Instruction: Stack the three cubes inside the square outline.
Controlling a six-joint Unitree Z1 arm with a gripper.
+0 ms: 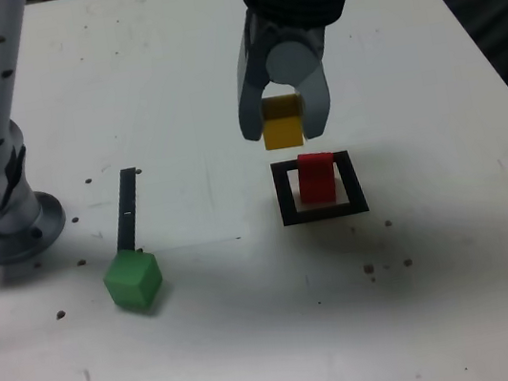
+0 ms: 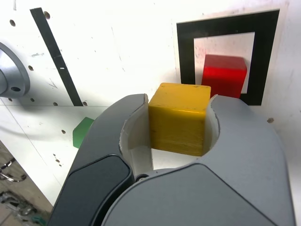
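Observation:
Next, I let go of the yellow cube with my gripper on top of the red cube [image 1: 317,151] [image 2: 226,63].
My gripper [image 1: 285,128] is shut on the yellow cube [image 1: 282,121] and holds it in the air a little above and behind the red cube [image 1: 317,178]. In the wrist view the yellow cube [image 2: 179,118] is clamped between both grey jaws of the gripper [image 2: 179,125]. The red cube [image 2: 224,75] stands inside the square outline [image 1: 288,202], on its white centre; the outline's black border [image 2: 186,52] frames it. The green cube [image 1: 134,279] rests on the table at the exterior view's left, far from the outline; only its corner [image 2: 83,132] shows past the jaw in the wrist view.
A thin black strip [image 1: 127,209] lies just behind the green cube, also seen as a strip [image 2: 56,56] in the wrist view. The arm's grey base [image 1: 3,221] stands at the exterior view's left edge. The white table [image 1: 259,344] has small holes.

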